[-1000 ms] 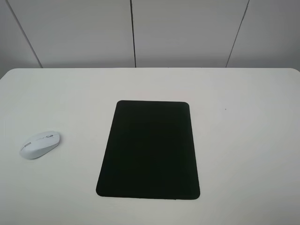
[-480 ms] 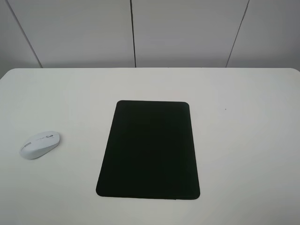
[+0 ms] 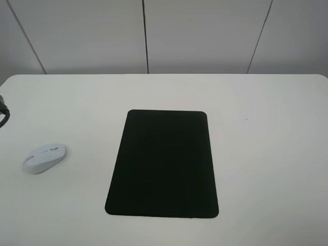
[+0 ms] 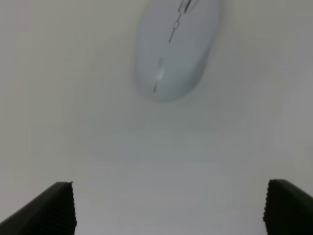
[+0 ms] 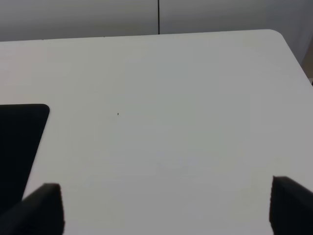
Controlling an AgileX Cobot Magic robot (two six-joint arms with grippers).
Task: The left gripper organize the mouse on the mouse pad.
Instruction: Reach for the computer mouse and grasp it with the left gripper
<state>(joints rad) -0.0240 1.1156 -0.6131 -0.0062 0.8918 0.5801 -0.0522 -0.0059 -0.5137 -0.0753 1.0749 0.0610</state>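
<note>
The robot's left gripper needs to next go to the white mouse's middle [image 3: 44, 158] [image 4: 177, 30], just behind the mouse's scroll wheel, and close on its long sides.
The white mouse [image 3: 44, 158] lies on the white table [image 3: 266, 154] at the left, well apart from the black mouse pad [image 3: 163, 163] in the middle. Only a dark bit of the left arm [image 3: 2, 111] shows at the left edge of the high view. In the left wrist view the mouse [image 4: 176, 46] lies ahead of my left gripper [image 4: 168, 210], whose black fingertips [image 4: 49, 210] stand wide apart and hold nothing. My right gripper [image 5: 166, 210] is open over bare table, with a corner of the pad [image 5: 19, 147] beside it.
The table's far edge [image 3: 164, 75] meets a grey panelled wall. A tiny dark speck [image 3: 246, 120] marks the table to the right of the pad. The table's rounded far right corner [image 5: 276, 34] shows in the right wrist view.
A dark part of the left arm has come into view at the left edge of the high view. Mouse and pad have not moved.
</note>
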